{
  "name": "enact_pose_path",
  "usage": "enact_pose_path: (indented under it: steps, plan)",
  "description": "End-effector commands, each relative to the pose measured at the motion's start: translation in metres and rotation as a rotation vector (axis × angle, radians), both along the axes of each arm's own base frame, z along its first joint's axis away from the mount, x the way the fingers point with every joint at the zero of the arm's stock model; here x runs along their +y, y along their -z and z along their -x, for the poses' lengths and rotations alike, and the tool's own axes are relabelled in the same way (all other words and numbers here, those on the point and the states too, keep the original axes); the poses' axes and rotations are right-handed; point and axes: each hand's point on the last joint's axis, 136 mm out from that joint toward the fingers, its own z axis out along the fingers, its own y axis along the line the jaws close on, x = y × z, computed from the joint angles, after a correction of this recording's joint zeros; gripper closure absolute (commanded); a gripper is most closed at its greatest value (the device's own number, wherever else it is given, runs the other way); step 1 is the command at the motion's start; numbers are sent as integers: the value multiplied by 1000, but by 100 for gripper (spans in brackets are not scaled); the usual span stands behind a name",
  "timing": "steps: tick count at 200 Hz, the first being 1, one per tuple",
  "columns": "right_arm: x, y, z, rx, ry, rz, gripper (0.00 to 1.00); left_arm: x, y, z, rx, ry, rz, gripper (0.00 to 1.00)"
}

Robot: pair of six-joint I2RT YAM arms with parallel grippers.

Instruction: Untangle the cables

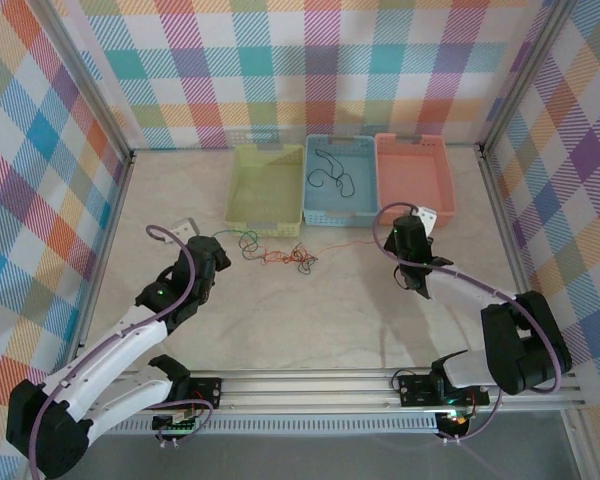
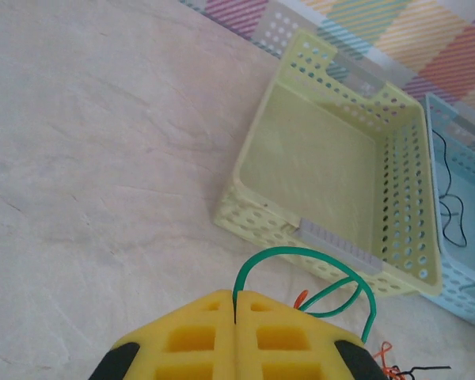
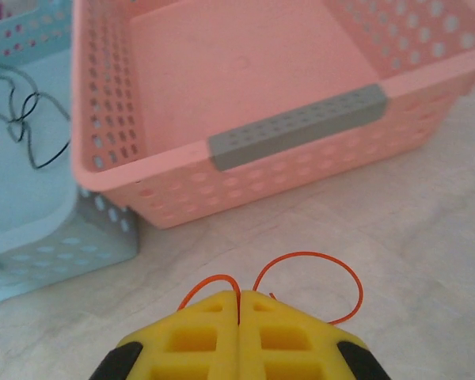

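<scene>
My right gripper is holding the orange cable far from its knot with the dark cables, so I will open it and take the orange cable (image 1: pixel 324 249) beside the knot.
A knot of green, orange and dark cables (image 1: pixel 285 255) lies on the table in front of the baskets. My left gripper (image 2: pixel 235 305) is shut on the green cable (image 2: pixel 301 253), which loops up from the yellow pads toward the yellow basket (image 2: pixel 332 190). In the top view the left gripper (image 1: pixel 212 250) sits left of the knot. My right gripper (image 3: pixel 239 299) is shut on the orange cable (image 3: pixel 332 261), which curls in a loop before the pink basket (image 3: pixel 245 103). The right gripper (image 1: pixel 412 228) sits right of the knot. A black cable (image 1: pixel 332 170) lies in the blue basket (image 1: pixel 370 205).
The yellow (image 1: pixel 240 210), blue and pink (image 1: pixel 445 195) baskets stand side by side at the back. Checkered walls close in the table on three sides. A metal rail (image 1: pixel 380 385) runs along the near edge by the arm bases.
</scene>
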Motion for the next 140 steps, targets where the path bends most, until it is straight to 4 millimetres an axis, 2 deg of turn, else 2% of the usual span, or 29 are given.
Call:
enact_pose_path:
  steps: [1,97,140]
  plan:
    - [-31,-2,13,-19,162,-25,100,23,1,7,-19,-110,-16,100]
    - [-93,10,42,-22,441,-124,100,50,-2,23,-61,-223,-30,100]
    - [-102,14,47,-20,485,-165,100,57,-4,27,-77,-259,-27,100]
